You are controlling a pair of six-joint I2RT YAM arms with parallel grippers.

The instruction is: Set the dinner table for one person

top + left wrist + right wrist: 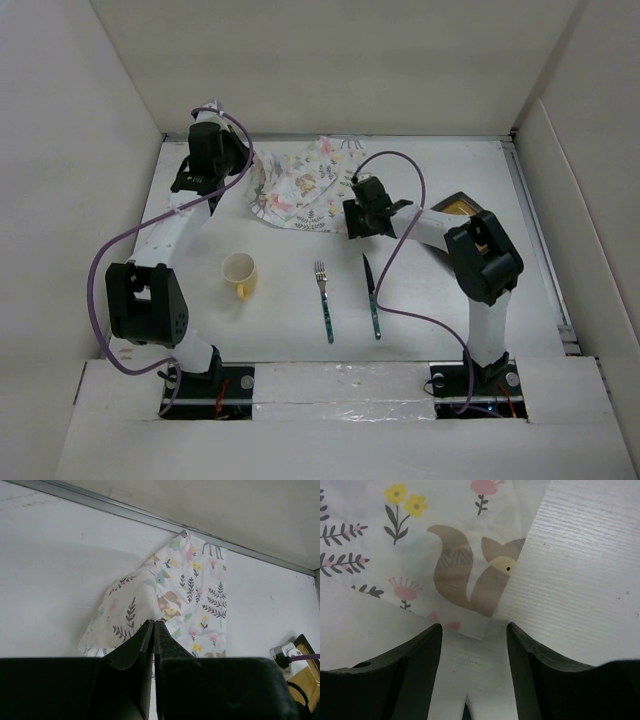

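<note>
The mat is bunched in folds toward the robot's left gripper, so the right gripper needs to pinch the mat's corner (480, 631) by the fox, then lift and stretch the mat.
The dinner table (440, 310) is a white tabletop walled by white panels. A crumpled cloth mat (300, 185) printed with animals and leaves lies at the back. My left gripper (250, 167) is shut on the mat's left edge, and the cloth (170, 587) rises in a tent to the closed fingertips (154, 623). Over the mat's near right corner (477, 622) my right gripper (474, 627) stands open, holding nothing. A fork (324, 298) and a knife (372, 297) lie side by side in the middle. A yellow cup (240, 275) stands to their left.
A yellow object with a dark rim (460, 205) lies at the right, partly hidden by the right arm. The knife's tip (466, 712) shows just below the right fingers. The back wall meets the table close behind the mat (182, 530).
</note>
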